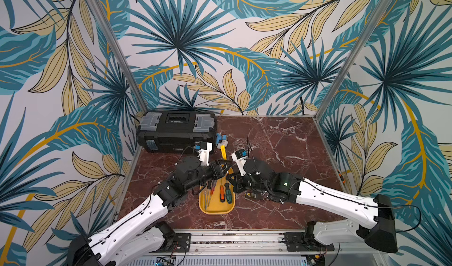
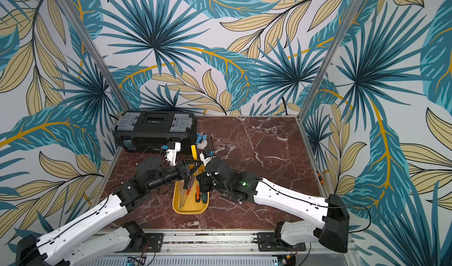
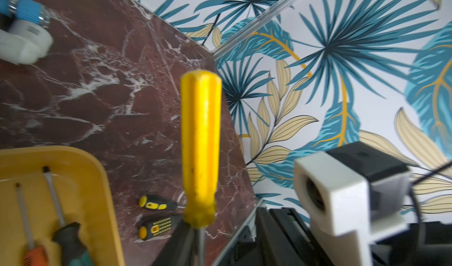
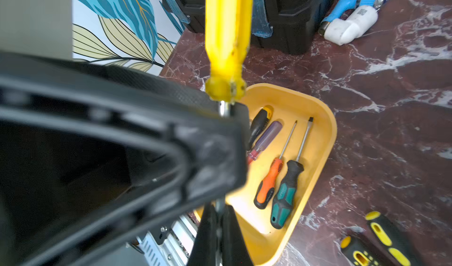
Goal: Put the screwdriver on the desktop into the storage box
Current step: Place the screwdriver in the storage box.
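Note:
I should use my left gripper to take the yellow-handled screwdriver, which stands upright in my right gripper, under the screwdriver's handle (image 4: pixel 225 108) and lay it flat in the box.
A yellow-handled screwdriver (image 1: pixel 223 151) (image 2: pixel 193 152) (image 3: pixel 200 142) (image 4: pixel 227 32) stands upright over the far end of the yellow-orange storage box (image 1: pixel 216 212) (image 2: pixel 189 212) (image 3: pixel 105 179) (image 4: pixel 327 135). My right gripper (image 1: pixel 228 175) (image 4: pixel 220 228) is shut on its metal shaft. My left gripper (image 1: pixel 226 166) (image 3: pixel 205 252) is around the shaft just under the handle, jaws apart, one finger against it. Several screwdrivers lie in the box, among them an orange one (image 1: pixel 221 194) and a green one (image 4: pixel 283 198). Two black-and-yellow screwdrivers (image 3: pixel 156 202) (image 4: pixel 381 233) lie on the desktop (image 1: pixel 281 142) beside the box.
A black toolbox (image 1: pixel 176 132) with grey clasps stands at the back left of the desktop. A blue-and-white tool (image 1: pixel 221 141) lies next to it, just behind the grippers. Aluminium rails and leaf-patterned walls close in the desktop on three sides.

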You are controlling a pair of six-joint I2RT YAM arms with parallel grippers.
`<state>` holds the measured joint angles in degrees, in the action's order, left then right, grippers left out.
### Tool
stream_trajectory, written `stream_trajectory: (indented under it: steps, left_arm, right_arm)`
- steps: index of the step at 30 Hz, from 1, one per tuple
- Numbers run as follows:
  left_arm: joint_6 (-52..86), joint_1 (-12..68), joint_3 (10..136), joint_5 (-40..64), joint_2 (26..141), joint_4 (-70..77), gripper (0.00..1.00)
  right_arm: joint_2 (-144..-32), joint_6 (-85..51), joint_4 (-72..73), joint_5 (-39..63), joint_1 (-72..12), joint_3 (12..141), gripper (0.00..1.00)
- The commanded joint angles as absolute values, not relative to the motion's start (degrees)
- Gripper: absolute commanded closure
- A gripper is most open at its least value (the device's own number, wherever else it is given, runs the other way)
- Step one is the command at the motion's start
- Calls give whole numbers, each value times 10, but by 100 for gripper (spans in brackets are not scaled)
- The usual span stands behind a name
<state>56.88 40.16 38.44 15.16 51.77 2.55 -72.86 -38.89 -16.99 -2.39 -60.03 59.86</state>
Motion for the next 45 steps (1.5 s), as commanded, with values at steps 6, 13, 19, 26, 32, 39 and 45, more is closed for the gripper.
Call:
stream_trajectory:
  steps: [6,13,19,26,32,39,45]
  left_arm:
    - [610,388,325,233,502,213,36]
    - [617,387,318,253,504,249,64]
    - [610,386,321,241,503,232,90]
    - [558,386,358,170,514,68,100]
    - [441,385,434,41,552,-224,100]
    - [400,395,403,-7,620,-272,100]
    - [408,431,404,-17,672,-245,100]
  right_arm:
    - [-647,-478,34,120,-563,496,100]
    - [-629,-554,160,180,-539,435,100]
    - [-621,-590,217,196,-529,402,100]
    - [-613,-565,141,175,-526,413,86]
    - [-607,-429,-275,-32,-526,518,36]
    - [-612,-407,-443,-219,-525,515,28]
    - [-653,-424,-458,-221,-525,503,27]
